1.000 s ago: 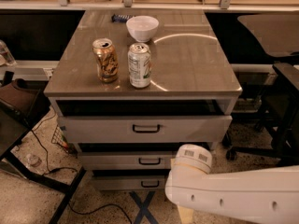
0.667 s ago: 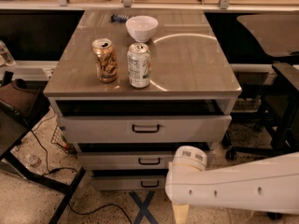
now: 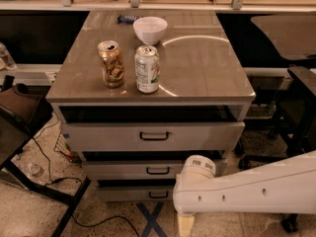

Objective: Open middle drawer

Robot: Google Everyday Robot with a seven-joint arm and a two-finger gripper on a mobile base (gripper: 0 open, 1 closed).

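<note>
I should next move my gripper to the middle drawer's black handle (image 3: 164, 171) and close it there, toward the end closest to my white arm.
The middle drawer (image 3: 123, 170) is the narrow light-grey front with a small black loop handle (image 3: 158, 171), second of three in the cabinet. It sits nearly flush, with a dark gap above it. My white arm (image 3: 247, 189) reaches in from the lower right, in front of the drawer's right end. My gripper (image 3: 185, 225) hangs at the arm's left end by the bottom edge of the camera view, below and right of the handle and mostly cut off.
The taller top drawer (image 3: 98, 136) and the narrow bottom drawer (image 3: 123, 193) flank the middle one. On the cabinet top (image 3: 207, 68) stand two cans (image 3: 147, 68) (image 3: 111, 63) and a white bowl (image 3: 150, 29). Cables and a black frame (image 3: 44, 191) lie at the left, chairs (image 3: 296, 107) at the right.
My arm has shifted slightly left and its right part has risen in view. The drawers have not moved.
</note>
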